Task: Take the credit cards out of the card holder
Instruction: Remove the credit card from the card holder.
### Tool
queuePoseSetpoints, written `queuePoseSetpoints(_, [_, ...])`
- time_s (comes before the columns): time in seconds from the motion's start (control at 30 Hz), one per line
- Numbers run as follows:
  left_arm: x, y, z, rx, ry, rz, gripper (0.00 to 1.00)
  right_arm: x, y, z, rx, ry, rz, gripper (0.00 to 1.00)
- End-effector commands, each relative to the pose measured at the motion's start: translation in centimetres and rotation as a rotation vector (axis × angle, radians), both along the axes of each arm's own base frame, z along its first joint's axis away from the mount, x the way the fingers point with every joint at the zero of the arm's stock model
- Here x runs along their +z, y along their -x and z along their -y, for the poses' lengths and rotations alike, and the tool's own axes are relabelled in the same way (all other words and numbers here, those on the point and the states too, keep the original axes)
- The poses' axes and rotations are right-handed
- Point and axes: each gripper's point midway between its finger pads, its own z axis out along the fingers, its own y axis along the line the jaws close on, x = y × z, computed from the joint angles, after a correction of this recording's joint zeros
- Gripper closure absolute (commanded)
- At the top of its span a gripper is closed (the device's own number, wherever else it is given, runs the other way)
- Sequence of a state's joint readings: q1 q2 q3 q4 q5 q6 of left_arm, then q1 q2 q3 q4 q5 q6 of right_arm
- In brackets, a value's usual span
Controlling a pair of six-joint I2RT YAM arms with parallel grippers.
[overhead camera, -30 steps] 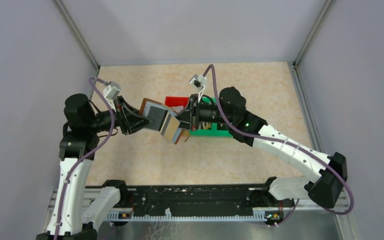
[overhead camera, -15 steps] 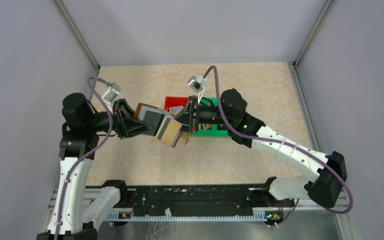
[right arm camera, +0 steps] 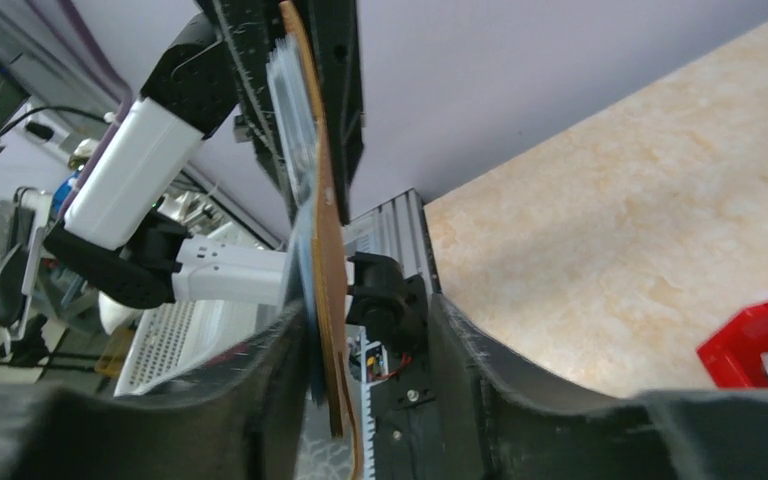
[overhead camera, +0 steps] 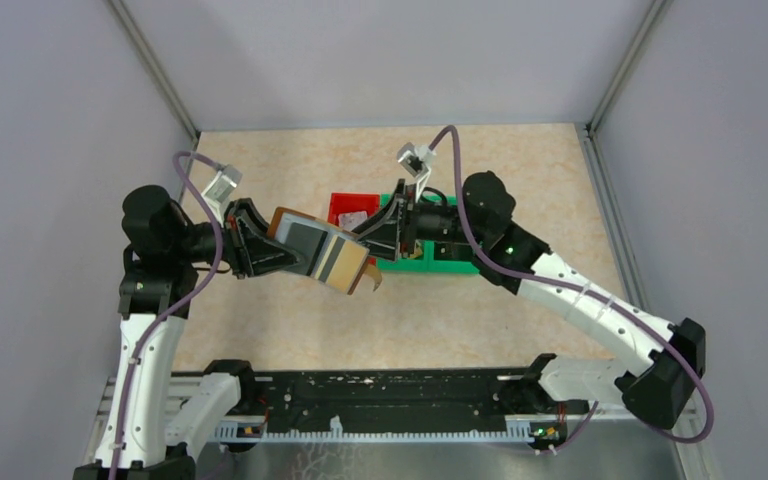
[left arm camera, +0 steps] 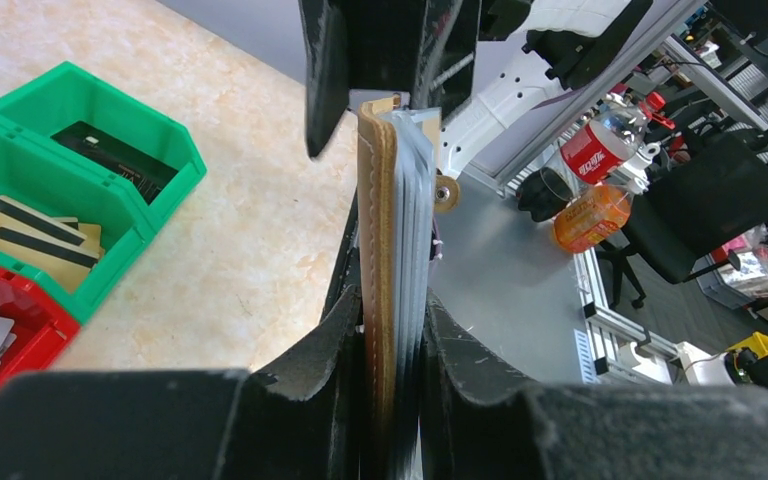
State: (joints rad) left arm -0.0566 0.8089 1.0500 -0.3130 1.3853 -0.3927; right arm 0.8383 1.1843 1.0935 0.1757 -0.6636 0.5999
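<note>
I can see the brown cover with the card sleeves between my right gripper's open fingers, so next I need to move that gripper over and pinch the grey card's edge (overhead camera: 321,253), leaving the cover outside.
The brown card holder (overhead camera: 305,245) hangs in the air, open, with a gold, dark-striped credit card (overhead camera: 340,263) showing in its pocket. My left gripper (overhead camera: 285,250) is shut on the holder's left end. In the left wrist view the card holder (left arm camera: 380,220) stands edge-on between my left gripper's (left arm camera: 392,315) fingers. My right gripper (overhead camera: 372,243) is open at the holder's right end. In the right wrist view the card holder (right arm camera: 328,250) lies near the left finger (right arm camera: 275,370) of the right gripper (right arm camera: 365,320), with a gap to the other finger.
A green bin (overhead camera: 442,264) and a red bin (overhead camera: 344,204) sit on the table behind the grippers. Gold striped cards (left arm camera: 35,228) and a dark card (left arm camera: 110,160) lie in the green bin (left arm camera: 160,150). The red bin (left arm camera: 20,350) holds whitish scraps.
My right gripper has opened off the holder's right end and drawn back to the right. The left gripper has tilted the holder slightly and tightened on it.
</note>
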Motion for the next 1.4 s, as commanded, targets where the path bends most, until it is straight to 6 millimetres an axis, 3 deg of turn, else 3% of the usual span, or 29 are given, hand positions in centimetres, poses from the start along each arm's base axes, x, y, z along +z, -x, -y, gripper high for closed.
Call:
queuePoseSetpoints(0.0, [1.4, 0.7, 0.0, -0.023, 0.008, 0.057, 0.98, 2.4, -1.0, 2.8, -0.067, -0.017, 0.094, 0.48])
queuePoseSetpoints(0.13, [1.6, 0.5, 0.0, -0.015, 0.011, 0.047, 1.00, 2.7, -2.5, 4.2, -0.151, 0.048, 0.135, 0.33])
queuePoseSetpoints(0.33, [1.8, 0.5, 0.1, -0.021, 0.017, 0.030, 1.00, 6.0, -2.1, 4.2, -0.127, -0.021, 0.184, 0.21])
queuePoseSetpoints(0.57, [1.7, 0.9, 0.1, -0.047, 0.024, -0.004, 1.00, 8.1, -1.3, 1.8, -0.010, -0.157, 0.169, 0.16])
queuePoseSetpoints(0.87, [1.1, 1.0, 0.1, -0.059, 0.027, -0.040, 1.00, 7.2, 0.6, -2.9, 0.142, -0.153, 0.142, 0.17])
queuePoseSetpoints(1.0, [0.7, 1.0, 0.1, -0.067, 0.026, -0.054, 0.98, 7.0, 1.0, -3.5, 0.189, -0.189, 0.119, 0.30])
queuePoseSetpoints(1.23, [0.2, 1.0, 0.1, -0.071, 0.025, -0.079, 0.95, 5.7, 1.0, -4.4, 0.227, -0.167, 0.054, 0.83])
queuePoseSetpoints(1.37, [-0.1, 1.0, 0.1, -0.071, 0.025, -0.096, 0.83, 4.9, 0.7, -4.8, 0.228, -0.163, 0.025, 1.00])
